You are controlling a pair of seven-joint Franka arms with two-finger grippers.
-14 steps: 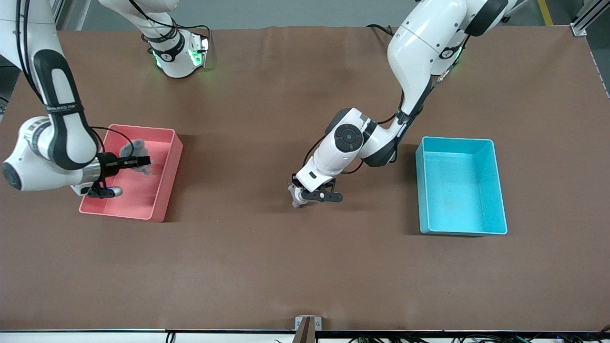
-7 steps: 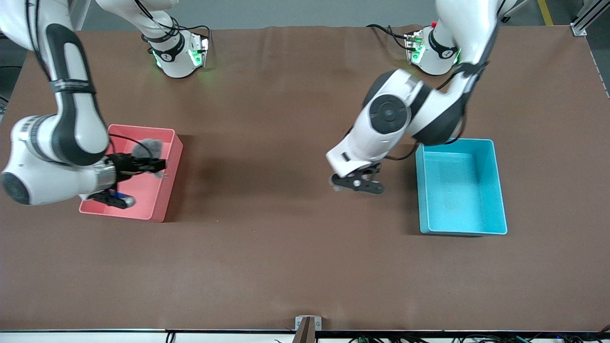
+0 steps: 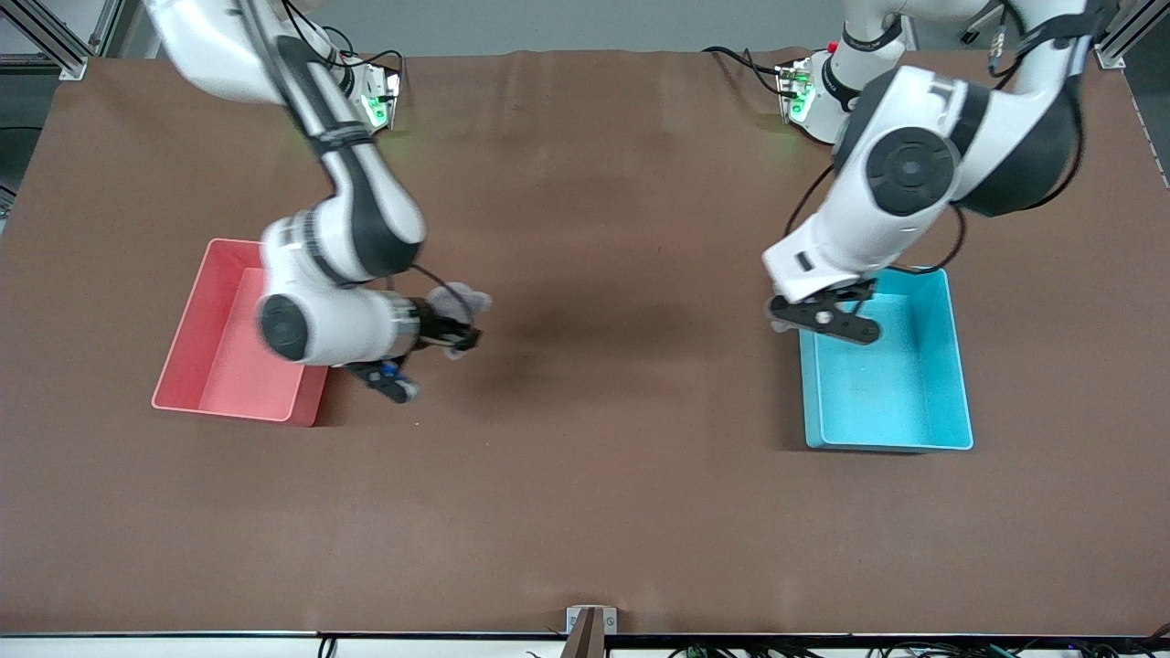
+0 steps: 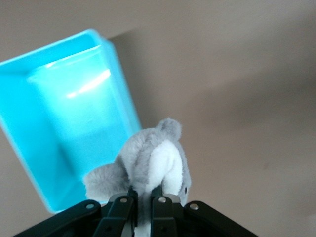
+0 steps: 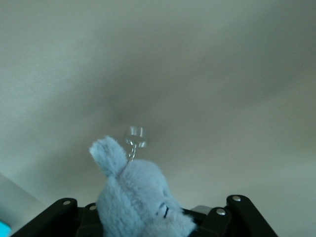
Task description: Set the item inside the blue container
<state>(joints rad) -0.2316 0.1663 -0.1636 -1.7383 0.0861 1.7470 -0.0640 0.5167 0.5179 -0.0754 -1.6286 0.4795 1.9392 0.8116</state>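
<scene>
Next, I let go of the grey and white plush toy with my left gripper in the blue container's arm-base end (image 3: pixel 911 340) (image 4: pixel 71 141).
The blue container (image 3: pixel 957 366) stands on the table toward the left arm's end, and nothing shows inside it. My left gripper (image 3: pixel 788 322) hangs over the container's wall on the side toward the table's middle. It is shut on a grey and white plush toy (image 4: pixel 150 160), with the blue container (image 4: pixel 59 123) below in the left wrist view. My right gripper (image 3: pixel 462 336) is over bare table beside the pink bin (image 3: pixel 228 366). It is shut on a second, blue-grey plush toy (image 3: pixel 457 300), whose small keyring (image 5: pixel 136 134) shows in the right wrist view.
The pink bin holds nothing that I can see. Brown table surface lies open between the two bins and toward the front camera. Both arm bases stand along the table's edge farthest from the front camera.
The left gripper carried its plush toy from mid-table up to the blue container's wall. The right gripper lifted its plush out of the pink bin and moved toward the table's middle.
</scene>
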